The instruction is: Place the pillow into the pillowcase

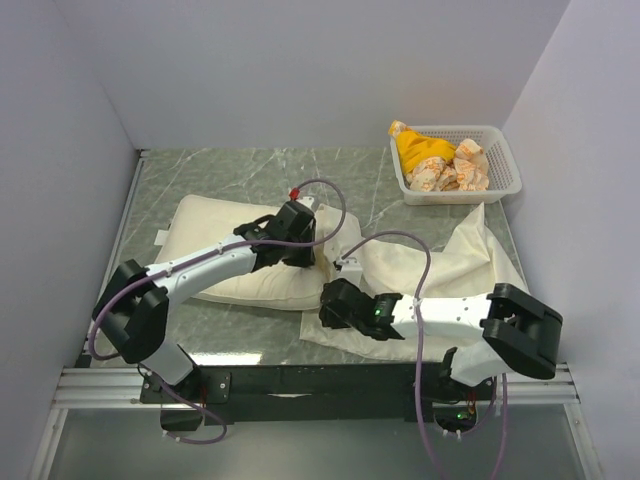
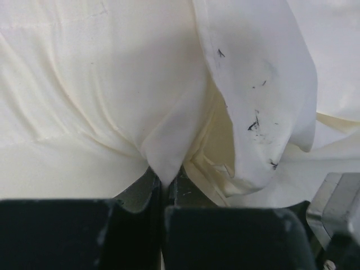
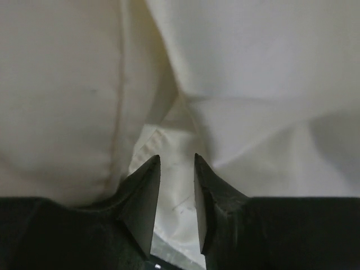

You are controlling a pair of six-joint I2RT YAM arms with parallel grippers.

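Observation:
The pillowcase's marked flap hangs loose beside the pillow and the robot's right fingers are empty, so the right gripper needs to open wider and pinch the flap's loose end [image 2: 257, 179].
The plump cream pillow [image 1: 215, 235] lies at the left of the table. The thin, wrinkly pillowcase [image 1: 455, 265] lies at the right, its left end next to the pillow's right end. My left gripper [image 1: 308, 255] is over the pillow's right end. In the left wrist view it [image 2: 165, 183] is shut on a pointed fold of cream cloth that looks like the pillow's corner [image 2: 163, 152]. A limp pillowcase flap [image 2: 264, 84] with black marks hangs beside it. My right gripper [image 1: 328, 300] is narrowly open and empty [image 3: 177, 163], between the pillow's edge [image 3: 62, 95] and the pillowcase [image 3: 264, 84].
A white basket [image 1: 500, 185] holding a yellow cloth [image 1: 420, 150] and several orange-patterned white cloths stands at the back right, just beyond the pillowcase. Grey walls close in the marble table [image 1: 230, 170] on the left, back and right. The black mounting rail [image 1: 320, 378] runs along the near edge.

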